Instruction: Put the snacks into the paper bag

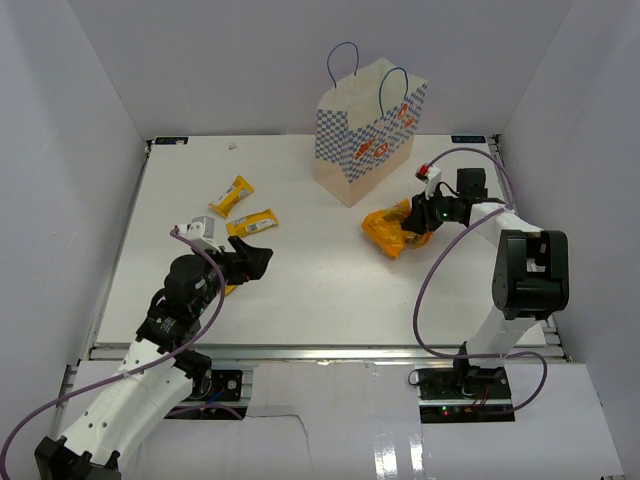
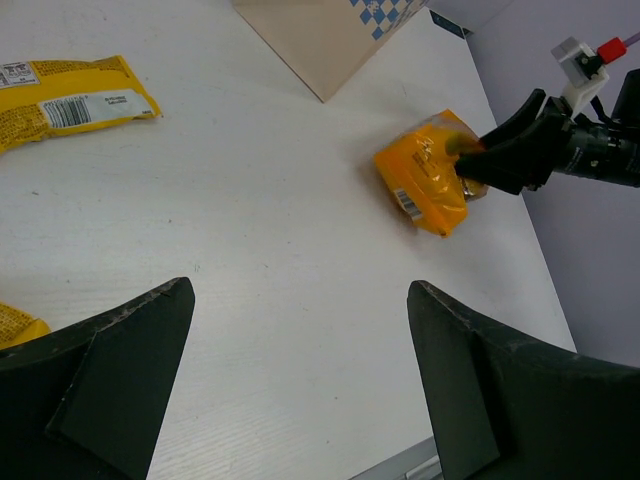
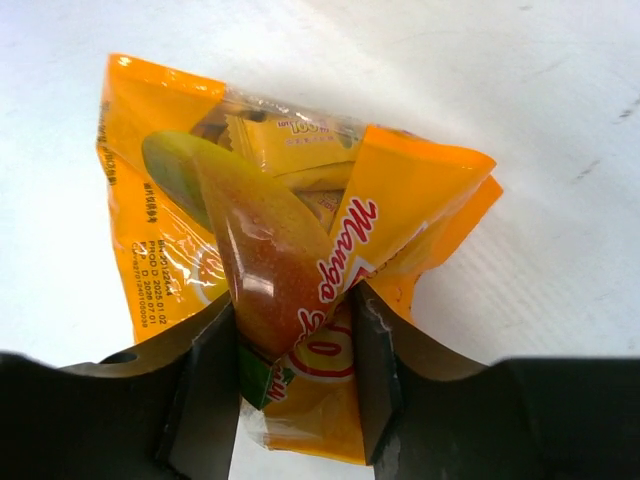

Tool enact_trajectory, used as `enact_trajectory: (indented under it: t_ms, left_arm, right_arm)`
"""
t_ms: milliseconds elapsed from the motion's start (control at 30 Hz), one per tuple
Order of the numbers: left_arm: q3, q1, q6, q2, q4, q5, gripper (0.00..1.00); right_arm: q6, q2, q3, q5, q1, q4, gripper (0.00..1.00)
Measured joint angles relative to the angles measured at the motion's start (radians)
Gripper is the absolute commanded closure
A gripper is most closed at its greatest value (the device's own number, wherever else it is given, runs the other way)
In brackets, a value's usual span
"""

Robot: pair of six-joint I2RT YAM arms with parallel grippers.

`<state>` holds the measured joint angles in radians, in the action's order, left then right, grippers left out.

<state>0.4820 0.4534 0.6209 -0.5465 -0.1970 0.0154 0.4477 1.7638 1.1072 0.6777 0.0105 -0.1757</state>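
Observation:
The middle of the nearer yellow bar [image 1: 250, 223] [image 2: 57, 103] lies just beyond my left gripper's open fingers, so I need to move that gripper there next and close it.
The tan paper bag [image 1: 368, 128] with blue checker print and blue handles stands upright at the back of the table. My right gripper [image 1: 420, 215] is shut on the orange crinkly snack bag [image 3: 300, 260], pinching its bunched end; the bag [image 1: 392, 228] rests on the table just right of the paper bag's front. It also shows in the left wrist view [image 2: 428, 178]. My left gripper [image 2: 300, 390] is open and empty above bare table at the left [image 1: 250, 262]. Two yellow bars [image 1: 231, 196] [image 1: 252, 221] lie near it.
A pale fitting on my left arm shows left of the yellow bars. A further yellow packet [image 2: 15, 325] peeks out beside my left finger. White walls enclose the table on three sides. The paper bag's corner [image 2: 320, 40] shows in the left wrist view.

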Motion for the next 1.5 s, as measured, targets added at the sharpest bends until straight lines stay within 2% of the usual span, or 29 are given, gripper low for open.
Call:
enact_trajectory:
  t_ms: [267,433,567,767,900,1067,1167,1333,1500]
  left_arm:
    - [-0.018,0.000,0.000,-0.008,0.031,-0.002,0.02]
    - [-0.023,0.000,0.004,-0.018,0.075,-0.035,0.02]
    - [-0.050,0.000,0.020,-0.041,0.122,-0.080,0.02]
    - [-0.057,0.000,0.034,-0.089,0.149,-0.123,0.02]
    - [-0.057,0.000,0.034,-0.084,0.164,-0.132,0.02]
    - [-0.057,0.000,0.034,-0.072,0.172,-0.135,0.02]
    - [-0.057,0.000,0.034,-0.063,0.174,-0.136,0.02]
    - [-0.057,0.000,0.034,-0.042,0.169,-0.136,0.02]
    - [-0.057,0.000,0.034,-0.005,0.153,-0.135,0.02]
  right_arm:
    - [0.086,-0.168,-0.070,0.172,-0.026,-0.089,0.92]
    - [0.135,-0.181,-0.069,0.212,-0.026,-0.114,0.92]
    - [0.197,-0.181,-0.039,0.223,-0.015,-0.198,0.92]
    - [0.342,-0.204,0.071,0.211,0.078,-0.322,0.92]
    - [0.383,-0.247,0.144,0.203,0.166,-0.377,0.92]
    - [0.337,-0.251,0.326,0.190,0.255,-0.372,0.92]
    - [0.275,-0.210,0.502,0.152,0.293,-0.346,0.92]
    - [0.175,-0.071,0.818,0.068,0.325,-0.171,0.92]
    - [0.090,0.097,1.040,-0.052,0.325,-0.002,0.92]
